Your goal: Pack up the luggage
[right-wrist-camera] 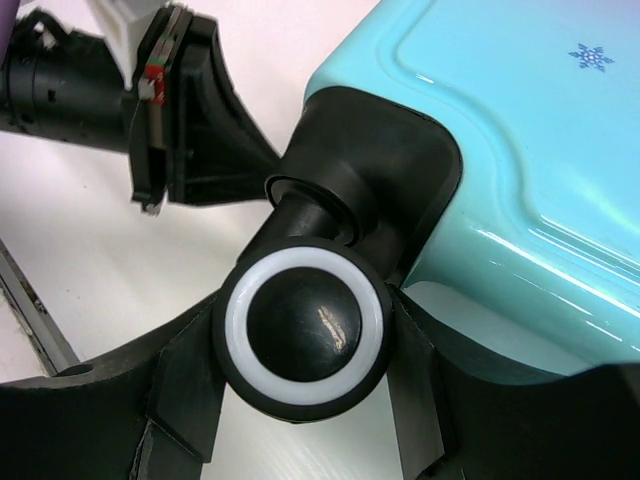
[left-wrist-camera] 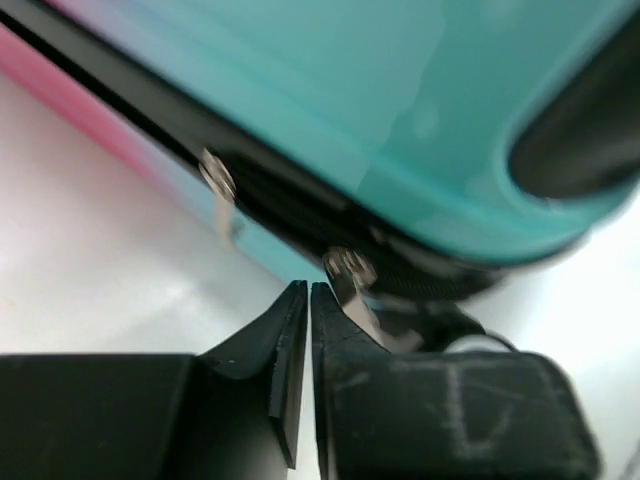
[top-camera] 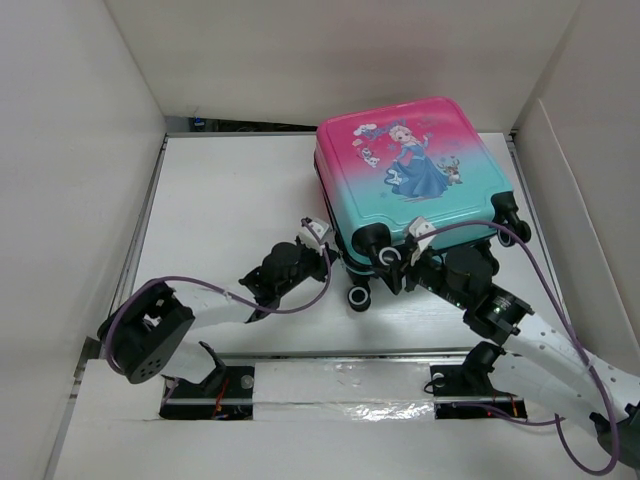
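Next, my right gripper lets go of the luggage's near wheel over the white table, further left than where it holds it now.
The luggage (top-camera: 410, 165) lies flat and closed at the back right, pink fading to teal, princess side up, black wheels toward me. My right gripper (top-camera: 394, 264) is shut on one near wheel (right-wrist-camera: 305, 330); its fingers (right-wrist-camera: 185, 375) press both sides of the white-ringed wheel. My left gripper (top-camera: 325, 240) is at the suitcase's near-left corner. In the left wrist view its jaws (left-wrist-camera: 308, 290) are shut with nothing between them, just below the black zipper band. One metal zipper pull (left-wrist-camera: 352, 278) hangs right beside the right finger, another (left-wrist-camera: 218, 185) further left.
White walls enclose the table on the left, back and right. Another loose-looking wheel (top-camera: 358, 297) shows just in front of the suitcase, between the two arms. The left arm's head (right-wrist-camera: 185, 120) sits close to the right gripper.
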Available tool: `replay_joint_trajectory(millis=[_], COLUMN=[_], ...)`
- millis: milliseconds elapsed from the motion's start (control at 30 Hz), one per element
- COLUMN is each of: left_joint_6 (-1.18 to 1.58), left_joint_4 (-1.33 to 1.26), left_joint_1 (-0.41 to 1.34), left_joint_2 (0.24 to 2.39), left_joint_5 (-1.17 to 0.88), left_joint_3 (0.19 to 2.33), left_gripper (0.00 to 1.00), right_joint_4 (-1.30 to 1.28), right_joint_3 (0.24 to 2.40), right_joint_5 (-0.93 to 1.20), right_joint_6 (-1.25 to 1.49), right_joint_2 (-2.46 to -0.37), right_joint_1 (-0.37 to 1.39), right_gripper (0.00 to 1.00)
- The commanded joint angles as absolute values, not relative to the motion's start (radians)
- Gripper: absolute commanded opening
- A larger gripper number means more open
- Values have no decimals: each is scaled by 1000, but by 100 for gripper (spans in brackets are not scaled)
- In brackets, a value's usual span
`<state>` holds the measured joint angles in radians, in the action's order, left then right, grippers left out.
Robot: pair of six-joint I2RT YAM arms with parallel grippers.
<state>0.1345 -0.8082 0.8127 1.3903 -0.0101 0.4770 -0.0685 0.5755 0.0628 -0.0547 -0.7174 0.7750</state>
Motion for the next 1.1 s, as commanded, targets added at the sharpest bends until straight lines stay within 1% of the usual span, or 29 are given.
replay_joint_trajectory(millis=[0, 100, 133, 200, 233, 333, 433, 533, 600, 767, 900, 1067], left_joint_6=[178, 183, 176, 169, 170, 169, 160, 138, 123, 94, 35, 6], left_joint_4=[-795, -789, -772, -752, -756, -772, -765, -775, -775, -804, -761, -770], left_joint_1=[833, 833, 833, 842, 842, 842, 854, 896, 905, 914, 914, 905], left_joint_2=[1338, 1316, 1315, 1309, 1304, 1301, 1324, 1361, 1397, 1449, 1512, 1554], left_joint_5=[-40, -43, -44, -58, -70, -120, -170, -187, -189, -144, -97, -78], left_joint_3=[436, 414, 422, 440, 442, 451, 489, 532, 566, 597, 655, 699], left_gripper=[5, 10, 16, 22, 30, 40, 41, 40, 40, 40, 39, 38], right_joint_4=[-100, -155, -175, -233, -245, -258, -301, -340, -322, -285, -278, -278], right_joint_3=[604, 623, 623, 621, 614, 569, 568, 578, 572, 561, 566, 565], right_joint_5=[18, -60, -84, -170, -199, -270, -298, -299, -290, -268, -238, -215], right_joint_6=[-64, -46, -37, 9, 44, 97, 103, 100, 97, 74, 58, 48], right_joint_2=[-709, -675, -660, -615, -547, -396, -362, -409, -417, -405, -420, -417], right_joint_1=[788, 756, 746, 723, 703, 692, 692, 692, 692, 692, 692, 692], right_gripper=[0, 0, 0, 0, 0, 0, 0, 0, 0, 0, 0, 0])
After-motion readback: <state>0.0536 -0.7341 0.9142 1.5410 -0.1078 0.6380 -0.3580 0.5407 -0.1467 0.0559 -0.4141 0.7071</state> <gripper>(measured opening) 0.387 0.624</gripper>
